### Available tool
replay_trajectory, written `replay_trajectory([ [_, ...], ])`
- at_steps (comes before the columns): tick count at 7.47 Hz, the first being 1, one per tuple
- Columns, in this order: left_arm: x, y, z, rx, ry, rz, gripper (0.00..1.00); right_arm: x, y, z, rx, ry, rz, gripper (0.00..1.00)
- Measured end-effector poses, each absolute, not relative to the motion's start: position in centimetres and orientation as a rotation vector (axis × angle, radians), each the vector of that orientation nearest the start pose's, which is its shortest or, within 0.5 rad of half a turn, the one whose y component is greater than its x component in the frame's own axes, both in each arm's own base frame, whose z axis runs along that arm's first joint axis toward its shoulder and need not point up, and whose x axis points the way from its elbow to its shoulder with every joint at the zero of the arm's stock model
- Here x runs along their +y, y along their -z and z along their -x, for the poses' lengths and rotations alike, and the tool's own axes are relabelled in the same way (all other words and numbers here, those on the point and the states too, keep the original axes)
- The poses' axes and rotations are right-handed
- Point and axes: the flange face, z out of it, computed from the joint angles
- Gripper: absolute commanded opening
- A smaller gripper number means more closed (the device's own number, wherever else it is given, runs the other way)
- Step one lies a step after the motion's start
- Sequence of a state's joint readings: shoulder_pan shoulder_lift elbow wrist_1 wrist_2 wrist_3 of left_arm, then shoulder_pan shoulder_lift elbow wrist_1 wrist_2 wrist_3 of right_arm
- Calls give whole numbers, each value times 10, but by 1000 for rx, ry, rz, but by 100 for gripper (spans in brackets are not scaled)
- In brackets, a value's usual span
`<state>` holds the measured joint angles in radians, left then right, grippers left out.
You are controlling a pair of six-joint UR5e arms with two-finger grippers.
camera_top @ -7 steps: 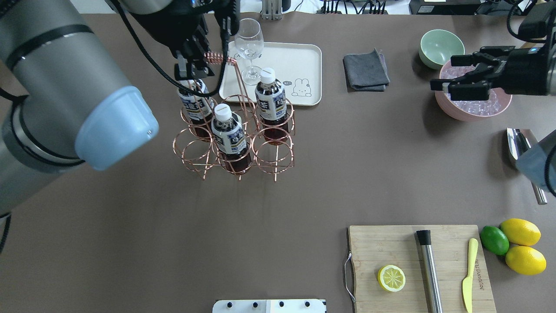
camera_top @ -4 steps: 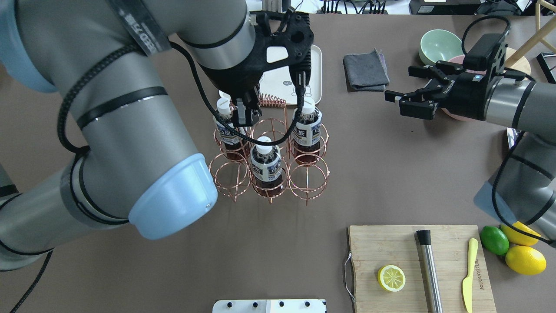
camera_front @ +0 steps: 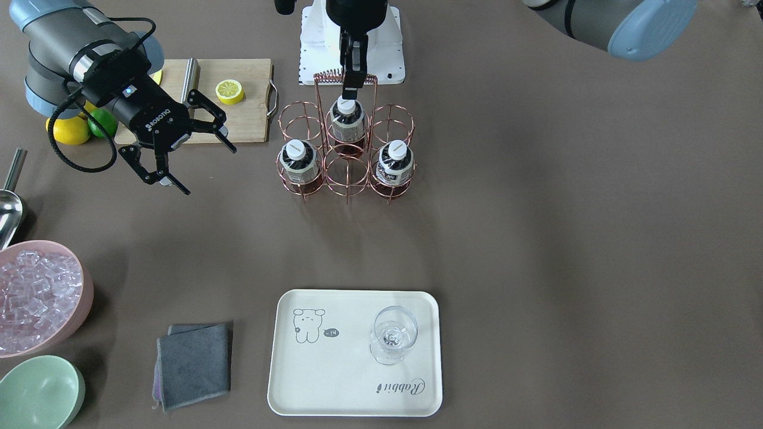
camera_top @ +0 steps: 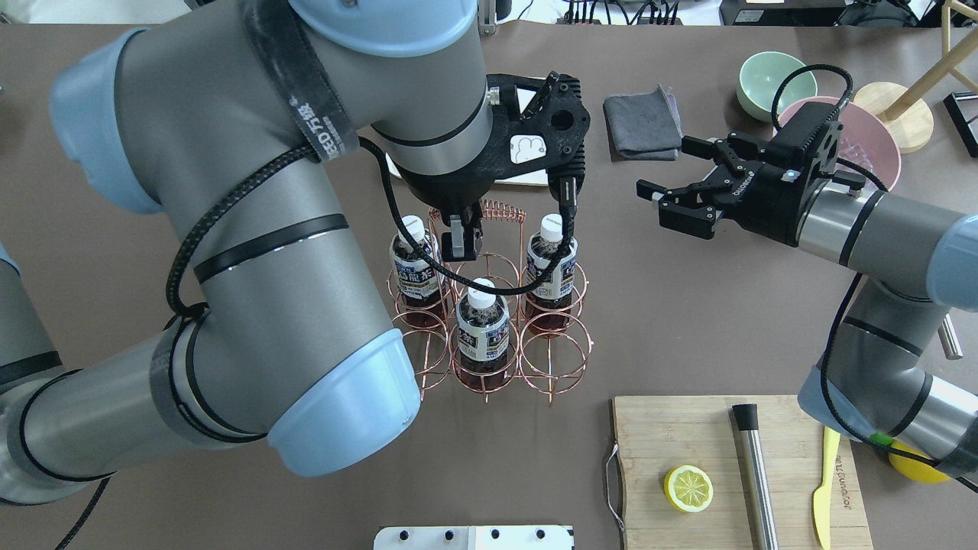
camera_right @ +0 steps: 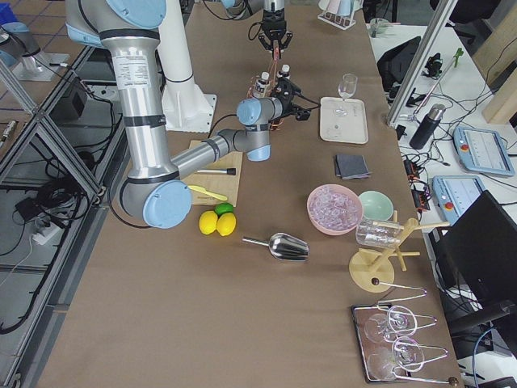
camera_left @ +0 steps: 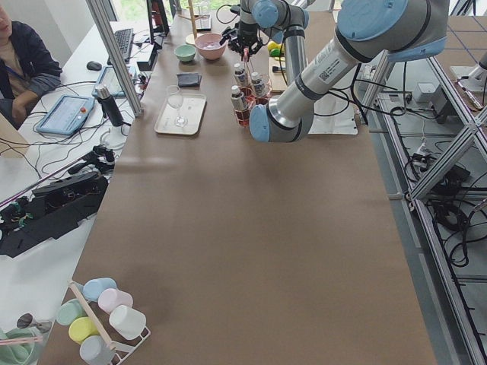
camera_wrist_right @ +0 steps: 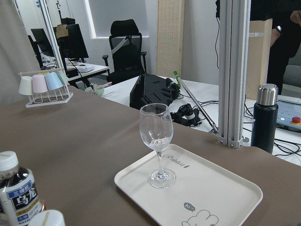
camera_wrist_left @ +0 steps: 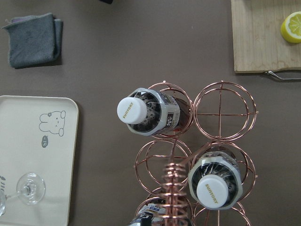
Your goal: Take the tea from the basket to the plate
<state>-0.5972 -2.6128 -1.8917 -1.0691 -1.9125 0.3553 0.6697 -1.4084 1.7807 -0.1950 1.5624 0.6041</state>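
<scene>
I need to next close my right gripper on the tea bottle's white cap (camera_front: 295,149) (camera_wrist_right: 47,219), at the end of the copper wire basket that is closest to the wooden board.
The copper wire basket (camera_top: 554,355) holds three tea bottles (camera_top: 483,321) (camera_top: 416,260) (camera_top: 552,256); they also show in the front view (camera_front: 347,119). My left gripper (camera_top: 461,229) is shut on the basket's coiled handle (camera_front: 329,76) from above. I cannot tell whether the basket rests on the table. The cream plate (camera_front: 334,381) lies beyond the basket, mostly hidden under my left wrist in the overhead view, and carries a stemmed glass (camera_front: 393,333). My right gripper (camera_top: 672,202) is open and empty, to the basket's right at bottle height.
A grey cloth (camera_top: 643,122), a mint bowl (camera_top: 772,80) and a pink bowl of ice (camera_front: 36,298) lie at the far right. A wooden board (camera_top: 665,428) with a lemon half (camera_top: 688,489), a muddler and a knife is at the front right.
My left gripper has carried the basket with its bottles toward the robot and to the right, away from the plate. My right gripper has moved left toward the basket, still open.
</scene>
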Motion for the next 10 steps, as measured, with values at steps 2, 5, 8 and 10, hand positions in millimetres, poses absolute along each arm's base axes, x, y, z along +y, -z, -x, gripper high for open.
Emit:
replay_trajectory([
  [2, -413, 16, -431, 616, -1358, -755, 0, -415, -313, 330, -1239, 186, -1269, 99],
  [5, -417, 11, -435, 602, -1352, -741, 0, -393, -305, 361, -1257, 170, -1259, 100],
  [8, -419, 9, -436, 590, -1349, -740, 0, -376, -305, 381, -1239, 160, -1273, 100],
  [10, -419, 7, -437, 588, -1350, -737, 0, -367, -294, 397, -1240, 149, -1274, 100],
])
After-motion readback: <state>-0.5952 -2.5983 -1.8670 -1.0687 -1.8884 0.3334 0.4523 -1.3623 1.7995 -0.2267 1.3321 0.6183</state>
